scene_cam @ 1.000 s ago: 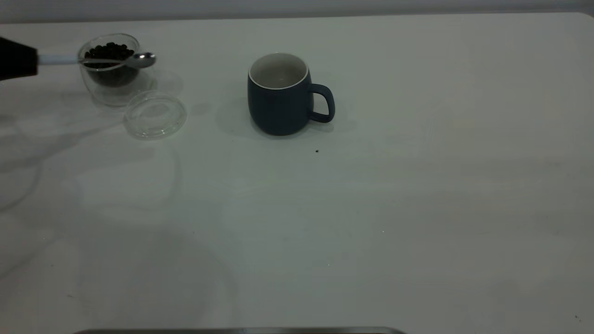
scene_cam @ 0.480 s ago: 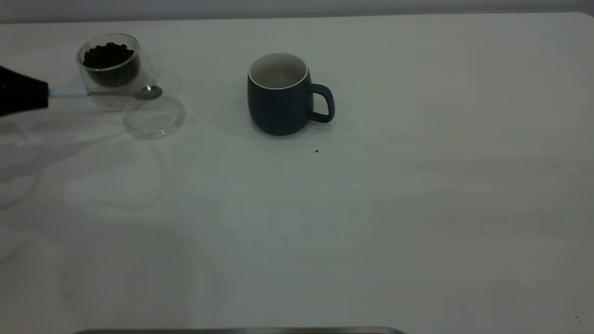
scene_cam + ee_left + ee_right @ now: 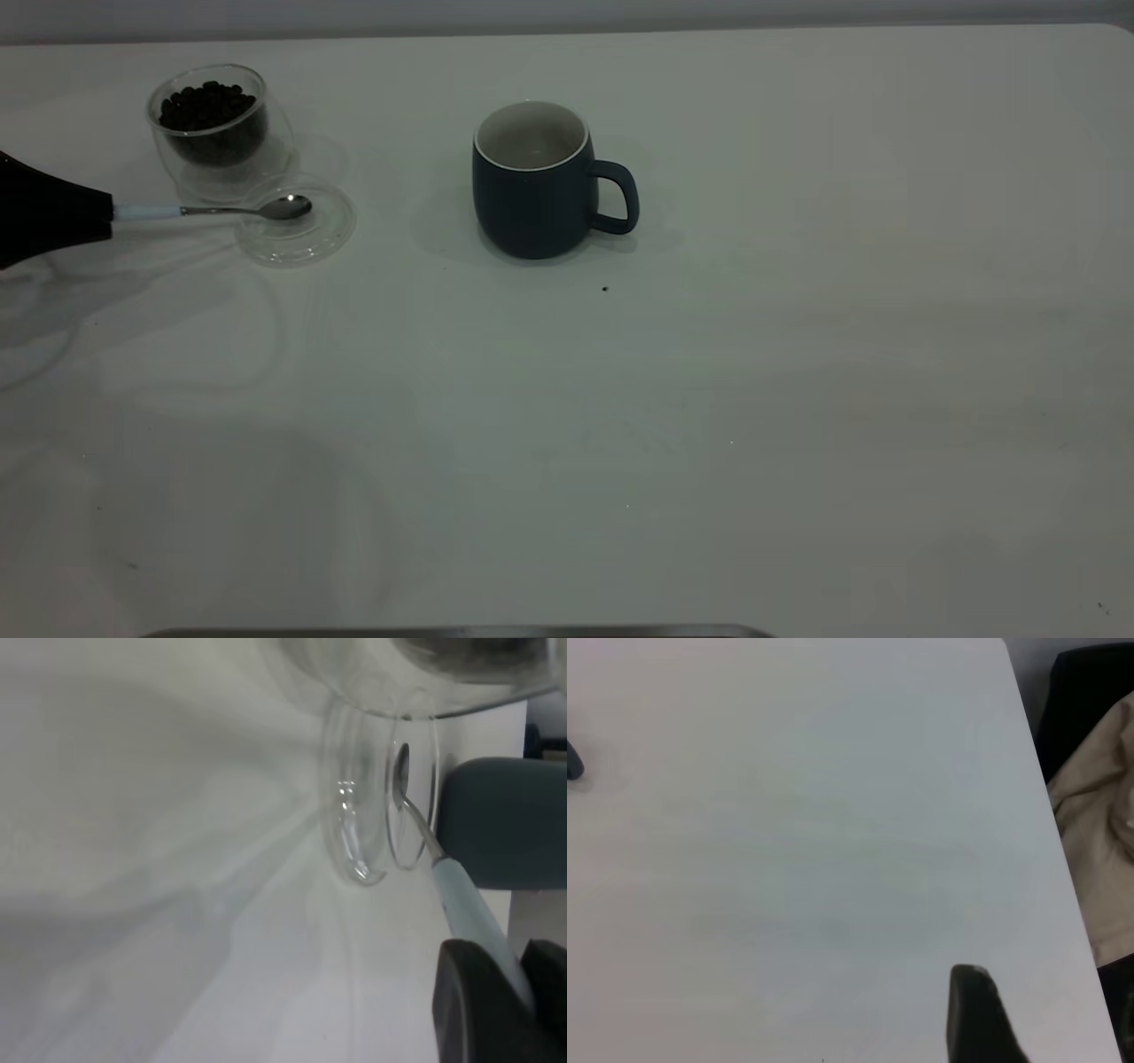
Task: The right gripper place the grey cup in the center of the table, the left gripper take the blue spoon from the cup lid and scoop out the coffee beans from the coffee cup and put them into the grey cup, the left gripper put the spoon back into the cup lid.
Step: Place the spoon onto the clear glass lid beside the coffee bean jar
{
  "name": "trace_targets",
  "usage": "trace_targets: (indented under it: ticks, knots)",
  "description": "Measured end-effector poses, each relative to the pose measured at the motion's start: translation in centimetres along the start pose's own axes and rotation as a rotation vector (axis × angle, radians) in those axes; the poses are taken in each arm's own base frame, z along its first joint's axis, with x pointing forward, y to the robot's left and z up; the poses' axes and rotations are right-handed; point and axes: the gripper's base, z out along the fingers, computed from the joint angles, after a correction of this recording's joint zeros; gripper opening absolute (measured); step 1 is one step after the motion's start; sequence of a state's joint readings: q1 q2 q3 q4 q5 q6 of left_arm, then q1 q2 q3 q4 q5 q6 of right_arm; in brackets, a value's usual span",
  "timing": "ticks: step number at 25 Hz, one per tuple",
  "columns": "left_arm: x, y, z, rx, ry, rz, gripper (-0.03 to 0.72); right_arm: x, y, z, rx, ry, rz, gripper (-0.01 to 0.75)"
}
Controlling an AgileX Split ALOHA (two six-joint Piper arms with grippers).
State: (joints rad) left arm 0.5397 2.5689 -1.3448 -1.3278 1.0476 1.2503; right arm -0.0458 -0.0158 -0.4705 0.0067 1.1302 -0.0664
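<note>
My left gripper is going to let go of the blue spoon, now level at the clear lid, across the rim of the clear cup lid (image 3: 260,213) (image 3: 431,838), before the coffee cup.
My left gripper (image 3: 104,213) reaches in from the table's left edge, shut on the pale handle of the blue spoon (image 3: 213,211). The spoon lies level, and its empty metal bowl rests in or just over the clear cup lid (image 3: 301,237). The coffee cup (image 3: 213,151) with the coffee beans (image 3: 207,105) stands just behind the lid. The grey cup (image 3: 532,195) stands upright near the table's middle, handle to the right. In the left wrist view the gripper (image 3: 518,997) clamps the spoon (image 3: 465,908), whose bowl sits over the lid (image 3: 359,815). The right gripper (image 3: 974,1019) shows only as a black tip.
The white table (image 3: 709,399) stretches wide to the right and front of the grey cup. A small dark speck (image 3: 605,288) lies in front of the cup. Beyond the table's edge in the right wrist view lies beige cloth (image 3: 1099,842).
My left gripper has carried the spoon from over the coffee cup forward and down. The spoon's bowl now sits at the cup lid. The grey cup has not moved.
</note>
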Motion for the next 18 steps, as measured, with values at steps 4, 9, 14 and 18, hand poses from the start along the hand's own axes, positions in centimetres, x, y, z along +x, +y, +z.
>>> trace_targets:
  ticks: [4,9,14,18]
  knots:
    - [0.23,0.54,0.29,0.000,-0.003,-0.019,0.131,0.00,0.00,0.00,0.000,0.000,0.000,0.358]
    - [0.03,0.50,0.34,0.007,-0.026,-0.030,0.131,0.00,0.00,0.00,0.000,0.000,0.000,0.358]
    - [-0.15,0.45,0.33,0.014,-0.046,-0.038,0.131,0.00,0.00,0.00,0.000,0.000,0.000,0.358]
    - [-0.15,0.44,0.33,0.015,-0.045,-0.039,0.131,0.00,0.00,0.00,0.000,0.000,0.000,0.358]
